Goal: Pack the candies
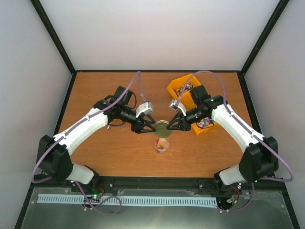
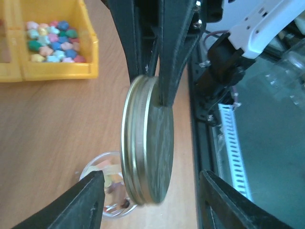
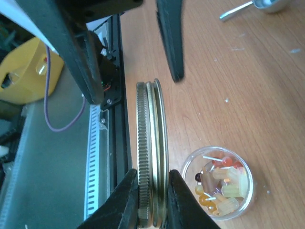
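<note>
Next, my right gripper lets go of the round metal lid, now hanging above the table's middle, on the opening of the small clear jar (image 1: pixel 163 140) (image 3: pixel 217 182).
A round metal lid (image 1: pixel 162 126) is held tilted above the table's middle, between both arms. My right gripper (image 3: pixel 151 191) is shut on the lid (image 3: pixel 152 152), one finger on each face. My left gripper (image 2: pixel 152 188) is open; its fingers (image 2: pixel 90 195) stand either side of the lid (image 2: pixel 147 143) without touching it. Just below stands a small clear jar (image 1: pixel 162 144) with no lid on it. It holds the candies (image 3: pixel 219 183), reddish-orange, brown and pale yellow pieces.
A yellow bin (image 1: pixel 183 88) sits at the back right under the right arm; one compartment holds coloured candies (image 2: pixel 50 40). A metal scoop (image 3: pixel 257 5) lies on the wood. The table's black front rail (image 2: pixel 205 143) runs well in front of the lid.
</note>
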`<state>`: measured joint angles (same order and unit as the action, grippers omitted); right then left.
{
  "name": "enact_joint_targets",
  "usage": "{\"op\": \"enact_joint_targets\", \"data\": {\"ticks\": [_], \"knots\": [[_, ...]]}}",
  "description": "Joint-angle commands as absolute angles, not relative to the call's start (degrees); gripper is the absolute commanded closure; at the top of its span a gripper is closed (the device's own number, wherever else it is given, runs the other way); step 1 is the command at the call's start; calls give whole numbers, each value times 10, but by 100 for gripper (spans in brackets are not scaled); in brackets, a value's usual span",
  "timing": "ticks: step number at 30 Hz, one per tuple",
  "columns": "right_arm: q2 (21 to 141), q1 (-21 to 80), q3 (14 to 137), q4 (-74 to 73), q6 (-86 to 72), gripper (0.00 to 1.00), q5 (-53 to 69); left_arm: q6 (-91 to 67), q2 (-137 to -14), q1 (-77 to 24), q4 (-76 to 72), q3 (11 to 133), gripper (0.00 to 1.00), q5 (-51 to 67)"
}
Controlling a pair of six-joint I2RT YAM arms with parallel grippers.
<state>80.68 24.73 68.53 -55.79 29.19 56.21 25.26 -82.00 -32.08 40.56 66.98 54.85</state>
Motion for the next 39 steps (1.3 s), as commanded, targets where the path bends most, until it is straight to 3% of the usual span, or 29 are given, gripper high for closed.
{"op": "enact_joint_targets", "data": {"ticks": [1, 9, 24, 39], "knots": [[858, 218, 682, -582, 284, 97, 634, 212, -788, -301, 337, 646, 38, 507], [970, 217, 669, -648, 344, 97, 701, 252, -723, -301, 266, 562, 1, 415], [1061, 223, 642, -622, 328, 97, 686, 383, -737, -361, 290, 501, 3, 322], [1107, 223, 673, -610, 311, 97, 669, 395, -760, -409, 224, 446, 5, 251]]}}
